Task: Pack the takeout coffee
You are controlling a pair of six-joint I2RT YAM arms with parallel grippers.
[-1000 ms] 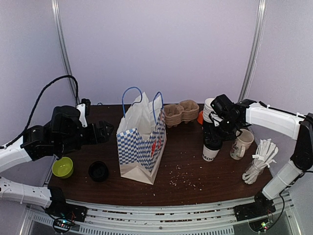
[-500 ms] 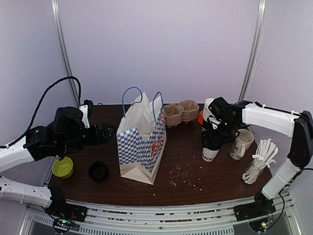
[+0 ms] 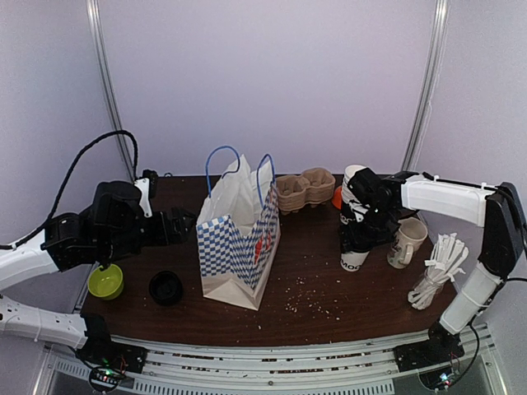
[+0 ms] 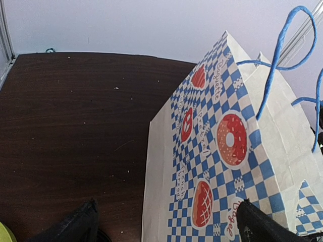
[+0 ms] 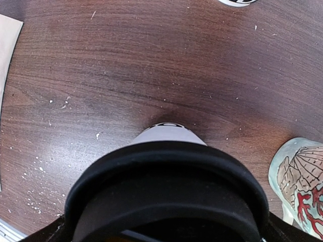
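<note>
Next, my left gripper should grab the paper bag by the top edge (image 3: 205, 209) (image 4: 266, 155) of its closest side, just in front of the blue handle there.
The takeout coffee (image 3: 354, 257) stands at the right of the table, black above and white below. My right gripper (image 3: 363, 230) is open and sits low over it, one finger on each side of the black lid (image 5: 166, 196). That lid fills the bottom of the right wrist view, with the cup's white wall (image 5: 169, 135) showing below it. The blue-and-white checked paper bag (image 3: 239, 243) stands open at the centre. My left gripper (image 3: 179, 224) is open just left of the bag (image 4: 227, 151), whose side lies between the spread fingertips (image 4: 75, 227).
A cream mug (image 3: 408, 241) stands close to the right of the coffee, also seen as the mug (image 5: 300, 181). Behind are a stack of paper cups (image 3: 352, 181) and a cardboard carrier (image 3: 305, 188). A glass of stirrers (image 3: 436, 276) is at far right. A green bowl (image 3: 105, 281) and a black lid (image 3: 166, 287) lie at left.
My right gripper has dropped and shifted slightly left, coming down around the coffee's lid. My left gripper has edged a little right toward the bag. Both stayed open.
</note>
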